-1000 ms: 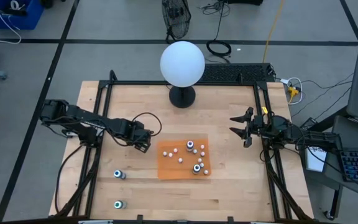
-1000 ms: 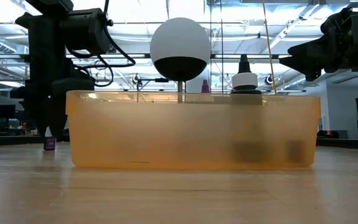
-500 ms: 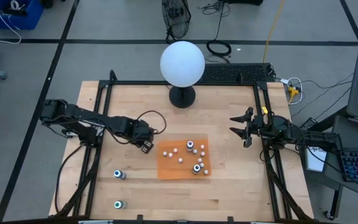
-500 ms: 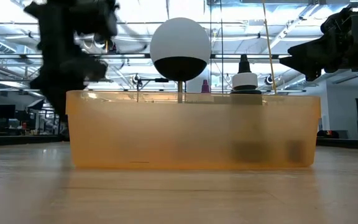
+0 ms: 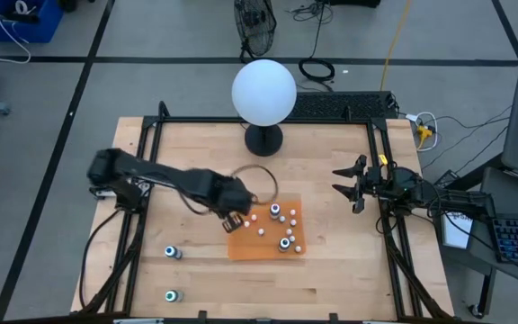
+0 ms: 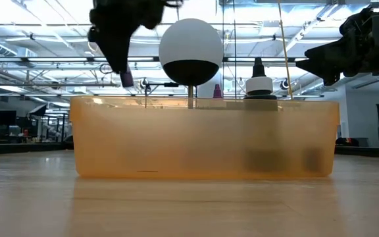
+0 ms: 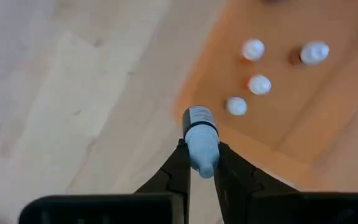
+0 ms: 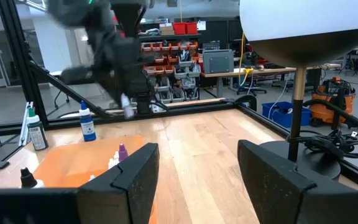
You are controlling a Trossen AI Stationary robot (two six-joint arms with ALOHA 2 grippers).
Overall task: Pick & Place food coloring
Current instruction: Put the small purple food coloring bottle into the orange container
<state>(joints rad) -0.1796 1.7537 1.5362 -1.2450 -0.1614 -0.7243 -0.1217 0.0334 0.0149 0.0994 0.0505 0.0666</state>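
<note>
My left gripper is going to release the dropper bottle inside the orange tray point(image 5: 236, 232) point(image 7: 260, 124), between the tray's near rim and the white-capped bottles.
My left gripper point(image 5: 235, 219) hangs above the left edge of the orange tray point(image 5: 265, 229) and is shut on one small dropper bottle point(image 7: 199, 127), which looks purple in the low view point(image 6: 127, 78). Several white-capped bottles point(image 5: 277, 227) stand inside the tray. Two more bottles stand on the wood near the table's near-left corner point(image 5: 173, 253) point(image 5: 171, 295). My right gripper point(image 5: 344, 184) waits open by the table's right edge, holding nothing. My left gripper pinches the bottle's upper end point(image 7: 202, 160) between its two fingers point(image 7: 178, 163), coming from above and pointing down. The bottle's body sticks out past the fingertips and hangs below them point(image 6: 127, 78), lifted clear over the tray's left rim.
A big white globe on a black base point(image 5: 263, 93) stands at the far middle of the table, behind the tray. A black frame point(image 5: 151, 135) runs around the tabletop. Bare wood point(image 5: 331, 270) lies to the near and right of the tray.
My left gripper has risen from the table left of the tray and swung toward the right, ending over the tray's left edge. The purple bottle, which stood on the wood a second ago, has gone up with it and hangs clear.
</note>
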